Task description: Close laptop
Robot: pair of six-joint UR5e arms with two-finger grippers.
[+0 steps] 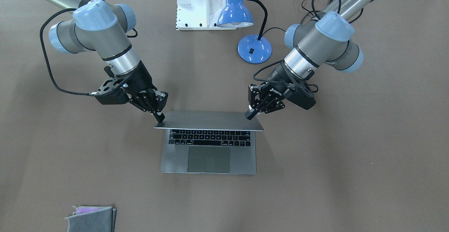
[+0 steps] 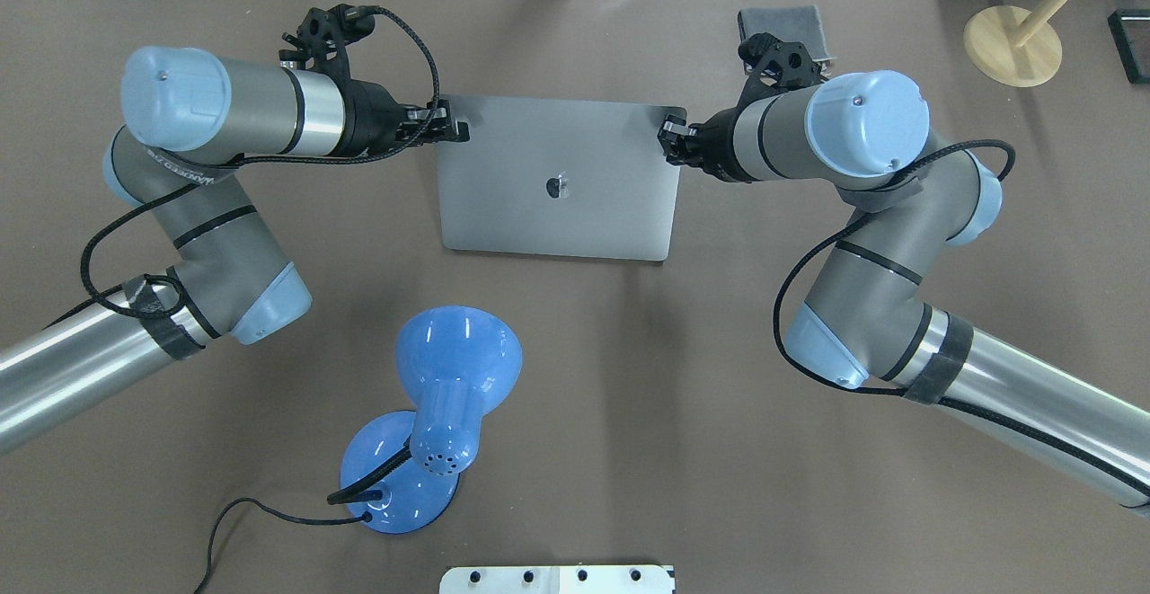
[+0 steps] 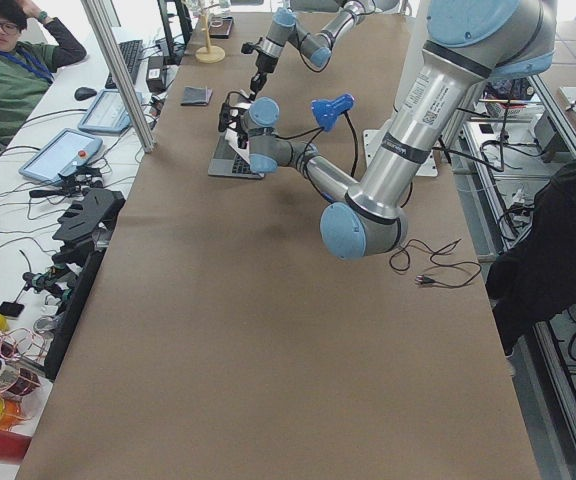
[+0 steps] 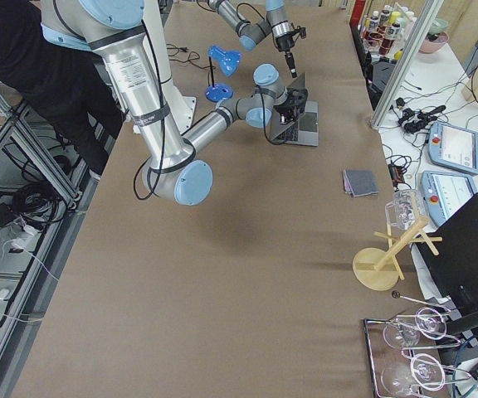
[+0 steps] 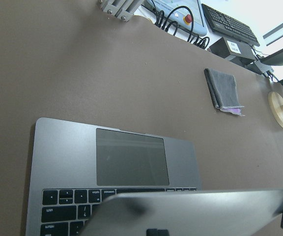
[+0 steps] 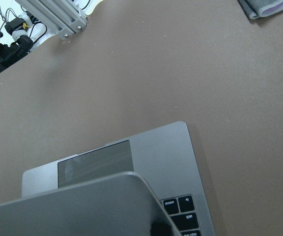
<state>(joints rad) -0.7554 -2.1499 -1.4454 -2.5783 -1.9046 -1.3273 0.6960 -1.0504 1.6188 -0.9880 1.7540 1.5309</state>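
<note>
My left gripper needs to let go of the laptop lid flat over the black keys and trackpad (image 1: 209, 143) (image 5: 137, 190).
The space-grey laptop (image 1: 209, 154) lies at the table's middle, partly open. Its lid (image 1: 210, 120) leans forward over the black keys, and the apple logo faces up in the overhead view (image 2: 557, 185). My left gripper (image 1: 249, 114) is shut, its tips resting on the back of the lid at one top corner; it also shows in the overhead view (image 2: 456, 131). My right gripper (image 1: 160, 117) is shut, its tips on the other top corner, and it shows overhead too (image 2: 669, 137). Both wrist views look over the lid's edge at the trackpad (image 5: 131, 162) (image 6: 96, 164).
A blue desk lamp (image 2: 440, 405) stands on the robot's side of the laptop, its base (image 1: 254, 48) near the left arm. A folded grey cloth (image 1: 91, 218) lies at the operators' edge. A wooden stand (image 2: 1011, 46) is at the far right corner.
</note>
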